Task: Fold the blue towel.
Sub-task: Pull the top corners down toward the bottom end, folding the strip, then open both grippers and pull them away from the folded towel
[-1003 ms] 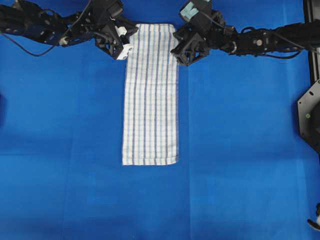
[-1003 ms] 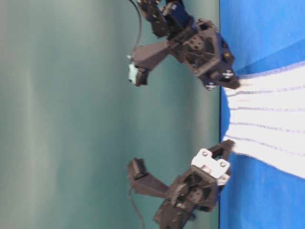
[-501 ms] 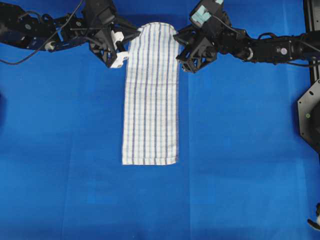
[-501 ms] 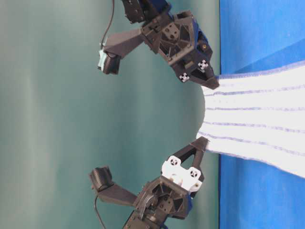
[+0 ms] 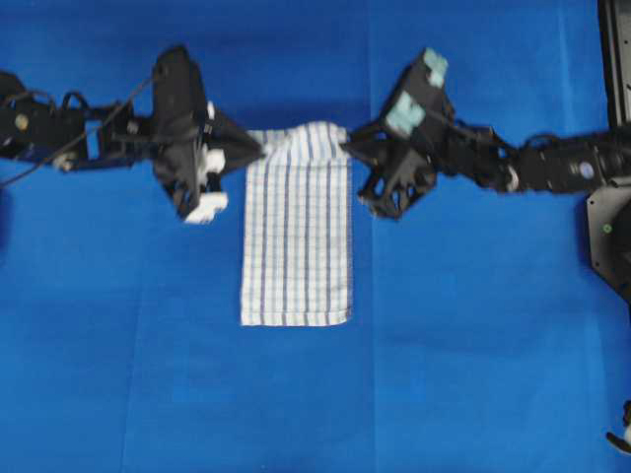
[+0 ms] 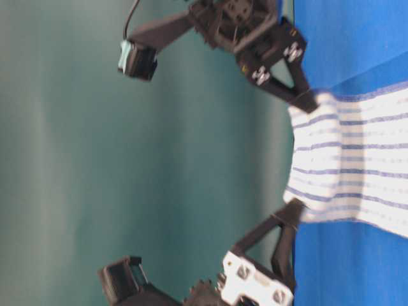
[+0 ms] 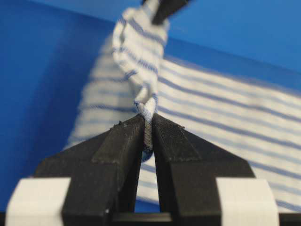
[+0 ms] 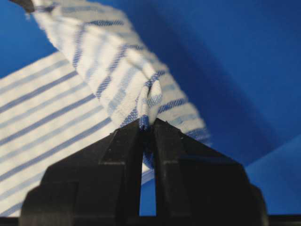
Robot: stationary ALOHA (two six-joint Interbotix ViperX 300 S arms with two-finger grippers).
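Next, my right gripper releases the blue-striped white towel's lifted corner just inside the towel's near corner on the black fixture's side [image 5: 339, 312].
The towel [image 5: 297, 232], white with thin blue stripes, lies lengthwise on the blue surface, its near end flat and its far end lifted and sagging between the grippers. My left gripper [image 5: 258, 150] is shut on the towel's far left corner [image 7: 147, 112]. My right gripper [image 5: 347, 148] is shut on the far right corner [image 8: 146, 118]. In the table-level view the raised towel edge [image 6: 319, 153] hangs between both sets of fingertips, above the surface.
The plain blue cloth surface [image 5: 473, 345] spreads all around the towel. A black fixture [image 5: 611, 232] stands at the right edge, with a dark rail [image 5: 616, 59] above it.
Both grippers have risen and moved toward the near end, carrying the towel's far end over the part still lying flat. The visible towel length has shortened.
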